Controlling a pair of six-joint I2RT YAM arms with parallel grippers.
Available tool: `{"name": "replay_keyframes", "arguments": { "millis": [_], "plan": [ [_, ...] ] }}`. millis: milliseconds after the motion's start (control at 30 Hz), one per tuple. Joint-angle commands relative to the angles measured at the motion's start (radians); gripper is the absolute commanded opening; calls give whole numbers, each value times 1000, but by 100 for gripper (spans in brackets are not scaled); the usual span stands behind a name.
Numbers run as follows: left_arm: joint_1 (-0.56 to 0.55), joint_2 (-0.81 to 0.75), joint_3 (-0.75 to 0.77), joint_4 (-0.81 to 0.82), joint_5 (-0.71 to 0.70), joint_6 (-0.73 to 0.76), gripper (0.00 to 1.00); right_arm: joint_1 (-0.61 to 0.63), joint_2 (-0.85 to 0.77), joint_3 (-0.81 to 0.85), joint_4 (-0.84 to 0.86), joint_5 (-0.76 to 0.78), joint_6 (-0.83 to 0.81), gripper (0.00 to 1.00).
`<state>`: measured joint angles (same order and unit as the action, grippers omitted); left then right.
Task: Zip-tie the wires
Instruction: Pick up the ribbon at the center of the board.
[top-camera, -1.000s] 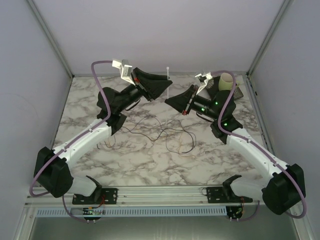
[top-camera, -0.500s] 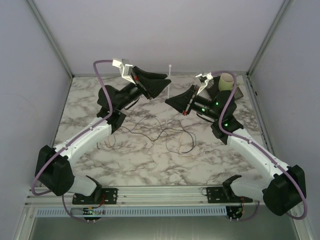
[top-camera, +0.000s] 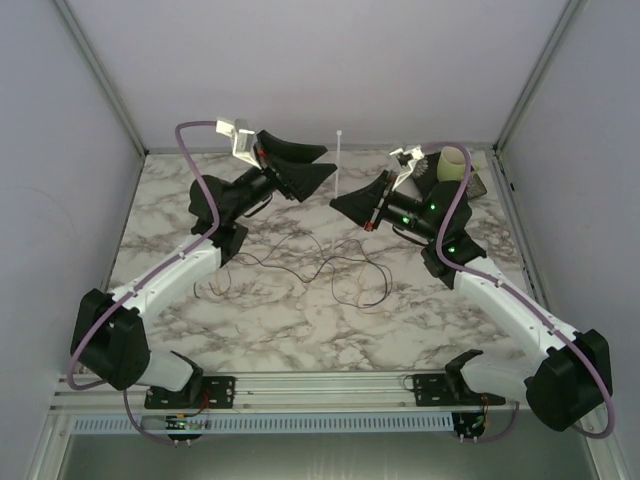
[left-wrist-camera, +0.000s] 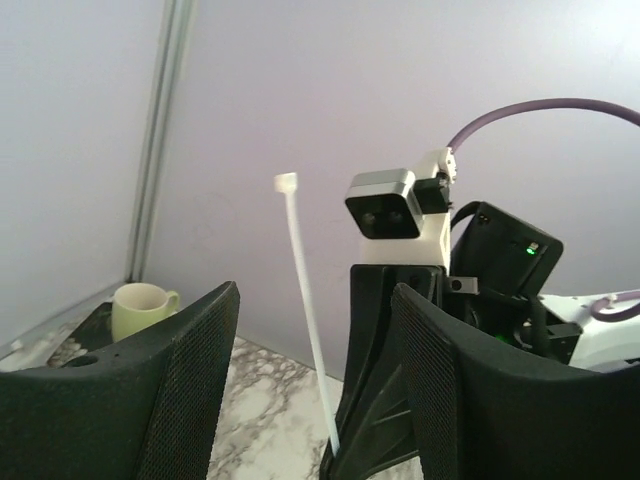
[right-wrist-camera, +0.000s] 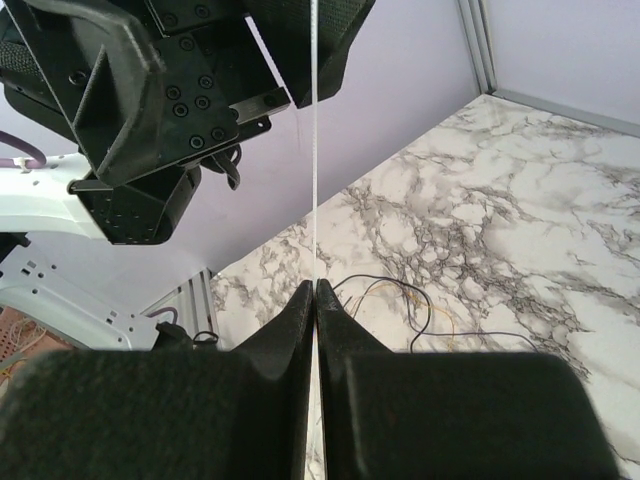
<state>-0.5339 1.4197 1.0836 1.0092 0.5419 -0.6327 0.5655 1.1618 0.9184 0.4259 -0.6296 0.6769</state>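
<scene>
I need to take the zip tie just under the head (top-camera: 338, 144) with my left gripper before my right gripper opens, as my right gripper holds it far below its head.
The thin dark wires (top-camera: 330, 268) lie in loose loops on the marble table between the arms; they also show in the right wrist view (right-wrist-camera: 420, 300). My right gripper (top-camera: 335, 203) is shut on a white zip tie (top-camera: 339, 160) that stands upright from its tip, head at the top. In the right wrist view the zip tie (right-wrist-camera: 315, 150) runs up from the closed fingertips (right-wrist-camera: 316, 288). My left gripper (top-camera: 322, 163) is open and raised, level with the tie's upper part and just left of it. In the left wrist view the zip tie (left-wrist-camera: 305, 300) stands between the open fingers (left-wrist-camera: 190, 380).
A pale green cup (top-camera: 453, 162) sits on a dark tray (top-camera: 478, 182) at the back right corner; the cup also shows in the left wrist view (left-wrist-camera: 138, 306). Grey walls enclose the table on three sides.
My left gripper has opened wider and shifted slightly left, its jaws now just left of the upper part of the zip tie. The right gripper and the wires have not moved.
</scene>
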Motion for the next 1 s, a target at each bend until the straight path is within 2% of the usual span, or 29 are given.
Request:
{"name": "replay_keyframes", "arguments": {
  "millis": [0,400,500,867,967],
  "plan": [
    [2,39,41,164,69,-92,64,15,2,27,22,-20,-7,0],
    [2,110,104,150,78,-56,62,27,11,2,53,-41,4,0],
    [2,125,132,163,85,-66,58,28,12,-1,51,-39,2,0],
    [2,134,162,160,101,-62,31,30,0,-14,35,-20,-8,0],
    [2,133,156,158,104,-61,29,30,-2,-13,39,-14,-6,0]
  ]
}}
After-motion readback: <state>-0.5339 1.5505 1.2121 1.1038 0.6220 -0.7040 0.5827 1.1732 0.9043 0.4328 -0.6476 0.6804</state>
